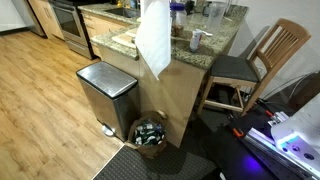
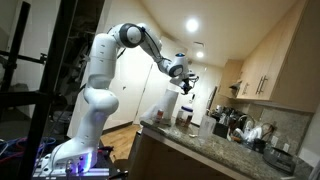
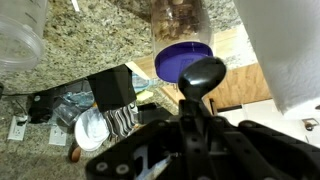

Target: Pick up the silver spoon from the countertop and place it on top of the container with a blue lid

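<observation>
The robot's gripper should release the silver spoon on the blue lid of the nut container (image 1: 178,6) (image 3: 183,62) next to the white paper towel.
In the wrist view my gripper (image 3: 203,76) is shut, its black fingers pressed together with a silver spoon held between them. The silver spoon's rounded bowl sticks out past the fingertips. Just past the fingertips a dark blue round top (image 3: 178,60) sits in front of a glass jar of nuts (image 3: 180,18) on the speckled granite countertop (image 3: 90,45). In an exterior view the gripper (image 2: 186,84) hangs high above the countertop (image 2: 200,148). A small whitish jar with a pale lid (image 1: 197,40) stands on the countertop (image 1: 225,38) in an exterior view.
A white paper towel (image 1: 153,40) hangs in front of the counter and fills the wrist view's right side (image 3: 290,50). A clear jar (image 3: 20,40) stands at the left. On the floor below are a steel bin (image 1: 107,92), a brown paper bag of bottles and cans (image 1: 150,133) and a wooden chair (image 1: 255,65).
</observation>
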### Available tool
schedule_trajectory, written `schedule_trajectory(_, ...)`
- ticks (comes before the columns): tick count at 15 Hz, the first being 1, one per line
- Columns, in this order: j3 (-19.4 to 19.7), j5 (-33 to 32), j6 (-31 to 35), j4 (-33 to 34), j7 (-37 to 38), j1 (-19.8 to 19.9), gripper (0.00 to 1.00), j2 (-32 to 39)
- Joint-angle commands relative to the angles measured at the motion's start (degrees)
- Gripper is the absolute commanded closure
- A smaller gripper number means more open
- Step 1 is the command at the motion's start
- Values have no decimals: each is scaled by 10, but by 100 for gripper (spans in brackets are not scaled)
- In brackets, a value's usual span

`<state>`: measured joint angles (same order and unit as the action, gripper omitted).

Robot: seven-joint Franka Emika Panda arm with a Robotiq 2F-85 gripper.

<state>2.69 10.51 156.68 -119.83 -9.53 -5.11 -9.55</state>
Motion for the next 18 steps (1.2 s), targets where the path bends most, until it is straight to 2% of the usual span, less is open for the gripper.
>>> schedule_trajectory(1, -6, -1, -1, 2, 2, 6, 100, 3)
schedule_trajectory(5, -23, -43, 2, 73, 45, 12, 100, 67)
schedule_trajectory(7, -33, -96, -7, 125, 90, 18, 100, 104)
schedule_trajectory(9, -26, -150, -37, 189, 143, 5, 100, 148)
schedule_trajectory(11, -33, -160, -62, 242, 171, 5, 100, 185)
schedule_trajectory(12, -33, -146, -31, 173, 150, 8, 100, 139)
schedule_trajectory(17, -31, -155, -30, 188, 156, 9, 100, 166)
schedule_trajectory(18, -39, -124, -25, 192, 130, 10, 100, 180)
